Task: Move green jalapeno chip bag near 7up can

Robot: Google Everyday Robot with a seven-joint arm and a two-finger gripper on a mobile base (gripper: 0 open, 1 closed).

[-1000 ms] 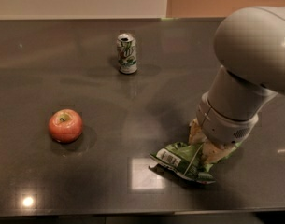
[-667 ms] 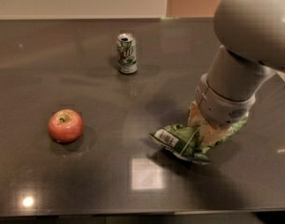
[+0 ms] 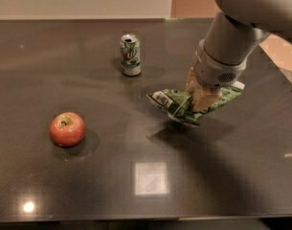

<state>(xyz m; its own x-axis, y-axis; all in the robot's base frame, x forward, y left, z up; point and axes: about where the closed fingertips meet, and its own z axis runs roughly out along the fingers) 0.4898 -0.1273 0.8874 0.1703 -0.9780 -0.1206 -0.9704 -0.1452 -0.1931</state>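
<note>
Next, my gripper releases the green jalapeno chip bag, which hangs tilted just above the table, on the dark table (image 3: 154,77) in front of the 7up can.
The green jalapeno chip bag (image 3: 180,107) hangs tilted just above the dark table, right of centre, casting a shadow below it. My gripper (image 3: 199,94) reaches down from the big grey arm at the upper right and is shut on the bag's middle. The 7up can (image 3: 130,54) stands upright at the back, up and to the left of the bag, about a bag's length away.
A red apple (image 3: 67,129) sits on the left of the dark table (image 3: 64,186). The table's front edge runs along the bottom; its right edge slants at the far right. A pale wall stands behind the table.
The arm has lifted the chip bag off the table and carried it back and left, closer to the 7up can. The can and apple have not moved.
</note>
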